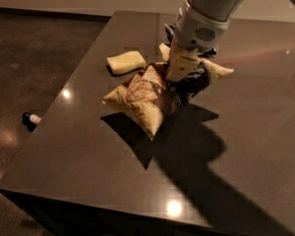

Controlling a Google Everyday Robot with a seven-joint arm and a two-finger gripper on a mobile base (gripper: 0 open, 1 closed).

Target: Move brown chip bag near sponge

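My gripper will release the brown chip bag on the dark table, close up (162,73) against the sponge. The bag is now tilted near the table's middle.
The brown chip bag (145,100) is large and puffy, brown and cream-yellow, and is held tilted in the air above the dark table (88,181). It casts a wide shadow on the tabletop below it. My gripper (179,77) comes down from the upper right and is shut on the bag's upper right part. The sponge (126,62), a small pale yellow block, lies on the table just up and left of the bag, a short gap from its nearest corner.
A dark blue-and-white bag (170,32) is mostly hidden behind my arm at the back. A small dark object (30,118) lies on the floor left of the table. The table's left and front edges are close.
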